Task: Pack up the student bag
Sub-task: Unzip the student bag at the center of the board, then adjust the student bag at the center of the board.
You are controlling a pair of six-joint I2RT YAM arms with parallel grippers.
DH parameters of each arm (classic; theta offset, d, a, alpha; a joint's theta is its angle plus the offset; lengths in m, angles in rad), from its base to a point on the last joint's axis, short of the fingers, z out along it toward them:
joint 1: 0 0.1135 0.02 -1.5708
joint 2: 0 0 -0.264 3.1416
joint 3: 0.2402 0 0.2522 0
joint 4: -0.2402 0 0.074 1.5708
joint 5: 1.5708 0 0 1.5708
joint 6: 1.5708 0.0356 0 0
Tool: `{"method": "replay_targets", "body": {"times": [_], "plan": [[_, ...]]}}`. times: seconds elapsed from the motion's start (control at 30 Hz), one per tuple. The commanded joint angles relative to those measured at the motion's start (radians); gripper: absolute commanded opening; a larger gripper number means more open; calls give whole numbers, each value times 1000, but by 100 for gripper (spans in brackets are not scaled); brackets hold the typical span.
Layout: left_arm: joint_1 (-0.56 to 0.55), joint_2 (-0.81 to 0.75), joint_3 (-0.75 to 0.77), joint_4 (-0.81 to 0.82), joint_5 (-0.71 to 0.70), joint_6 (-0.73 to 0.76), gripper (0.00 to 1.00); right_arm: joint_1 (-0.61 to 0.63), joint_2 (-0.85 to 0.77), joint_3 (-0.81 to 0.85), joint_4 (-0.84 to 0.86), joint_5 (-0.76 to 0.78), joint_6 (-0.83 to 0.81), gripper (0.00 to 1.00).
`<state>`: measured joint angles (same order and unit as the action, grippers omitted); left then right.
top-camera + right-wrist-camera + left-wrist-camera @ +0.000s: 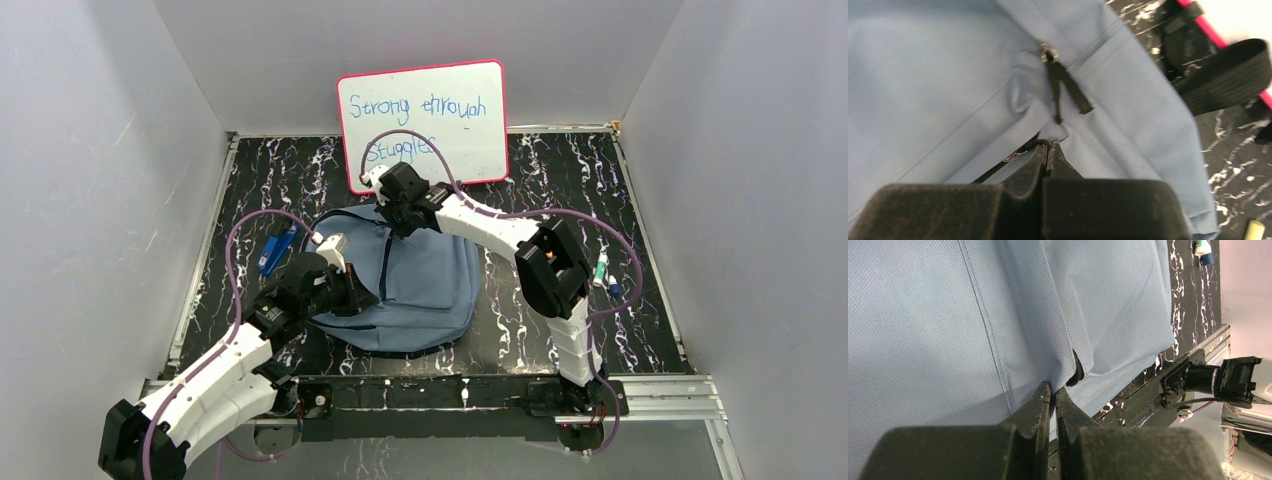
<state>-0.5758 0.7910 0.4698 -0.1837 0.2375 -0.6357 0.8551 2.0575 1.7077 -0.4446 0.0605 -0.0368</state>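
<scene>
The bag's fold in the left gripper covers most of the zipper gap, so the robot should open that gripper and take just one edge of the zipper gap [1071,360] before spreading it.
The student bag [425,290] is a grey-blue fabric backpack lying flat in the middle of the table. My left gripper [352,296] is at the near end of its middle zipper. In the left wrist view it [1053,388] is shut on a fold of the bag's fabric [998,315], beside a dark zipper gap [1077,371]. My right gripper [402,226] is at the bag's far edge. In the right wrist view it [1047,146] is shut on a black zipper pull cord [1023,150] of the bag [923,75]. A second zipper pull [1062,87] hangs free just above.
A pink-framed whiteboard [424,122] leans on the back wall. A blue object [275,250] lies left of the bag. Markers [602,272] lie to the right and also show in the left wrist view [1204,247]. A black bag strap [1225,75] lies by the whiteboard.
</scene>
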Motion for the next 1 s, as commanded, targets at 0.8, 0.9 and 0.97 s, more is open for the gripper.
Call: {"method": "replay_targets", "body": {"times": [0.8,0.9,0.97], "plan": [[-12,103,166,-122,-174,-81,48,-36,-377,-299,158,-125,160,45],[-12,140,186,-113,-197,-62,49,-36,-441,-356,132,-124,224,50],[-11,167,201,-117,-222,-55,50,-37,-468,-364,91,-110,270,52]]}}
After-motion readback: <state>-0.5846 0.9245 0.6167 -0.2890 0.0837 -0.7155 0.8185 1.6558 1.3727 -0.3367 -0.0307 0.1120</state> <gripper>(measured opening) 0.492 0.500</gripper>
